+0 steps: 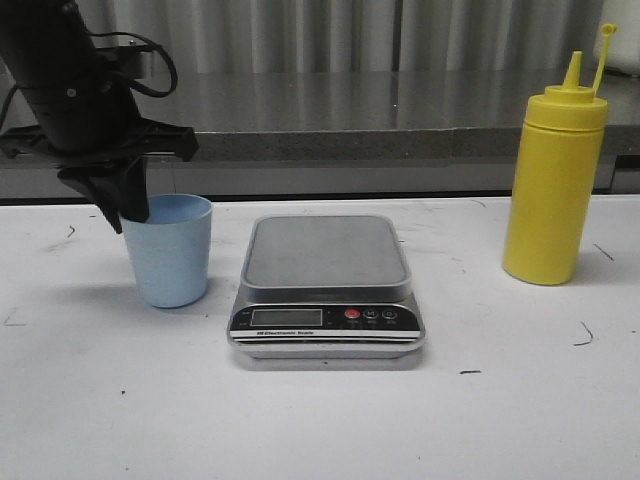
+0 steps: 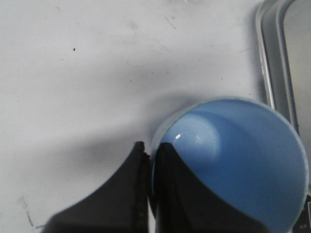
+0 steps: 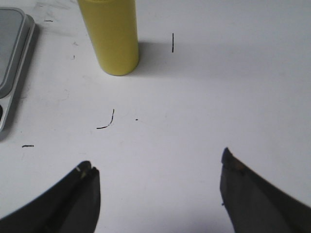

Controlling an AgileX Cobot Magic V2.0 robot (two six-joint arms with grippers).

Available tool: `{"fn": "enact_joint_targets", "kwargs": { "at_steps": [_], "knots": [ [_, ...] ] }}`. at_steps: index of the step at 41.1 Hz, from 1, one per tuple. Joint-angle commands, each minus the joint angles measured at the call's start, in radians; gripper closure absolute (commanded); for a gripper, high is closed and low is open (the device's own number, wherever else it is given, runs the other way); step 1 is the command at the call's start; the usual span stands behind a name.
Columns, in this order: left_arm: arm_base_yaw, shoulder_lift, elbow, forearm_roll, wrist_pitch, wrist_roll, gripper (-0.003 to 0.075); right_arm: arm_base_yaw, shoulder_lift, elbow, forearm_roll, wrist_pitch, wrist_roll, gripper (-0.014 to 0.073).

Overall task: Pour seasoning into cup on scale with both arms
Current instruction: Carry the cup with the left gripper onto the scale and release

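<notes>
My left gripper is going to let go of the pale blue cup, which stands beside the scale now, on the middle of the scale's bare steel platform [image 1: 313, 251].
The pale blue cup [image 1: 170, 250] stands on the white table left of the scale [image 1: 326, 290]. My left gripper [image 1: 128, 212] is shut on the cup's left rim, one finger inside and one outside; the left wrist view shows the cup [image 2: 243, 160] empty, its wall pinched between the fingers [image 2: 167, 194]. The scale's steel platform is bare. The yellow seasoning bottle [image 1: 555, 180] stands upright at the right, cap off its nozzle. In the right wrist view my right gripper [image 3: 158, 167] is open and empty over the table, well short of the bottle [image 3: 112, 34].
The scale's edge shows in the left wrist view [image 2: 272, 73] and in the right wrist view [image 3: 14, 68]. A grey counter ledge [image 1: 400, 110] runs behind the table. Small black pen marks [image 3: 107, 121] dot the table top.
</notes>
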Motion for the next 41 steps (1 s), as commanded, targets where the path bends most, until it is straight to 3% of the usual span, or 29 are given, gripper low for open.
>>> {"fn": "enact_joint_targets", "kwargs": {
  "at_steps": [1, 21, 32, 41],
  "knots": [
    [-0.022, -0.098, -0.056, -0.004, -0.002, -0.005, 0.074, -0.003, 0.002, -0.031, -0.004, -0.065, -0.012, 0.0055],
    [-0.226, -0.121, -0.223, 0.03, -0.029, -0.01, 0.0741, -0.003, 0.002, -0.031, -0.004, -0.064, -0.012, 0.0055],
    [-0.239, 0.038, -0.371, 0.032, 0.06, -0.01, 0.0741, -0.003, 0.002, -0.031, -0.004, -0.064, -0.012, 0.0055],
    [-0.239, 0.099, -0.396, 0.023, 0.085, -0.01, 0.074, -0.003, 0.002, -0.031, -0.004, -0.064, -0.012, 0.0055]
  ]
}}
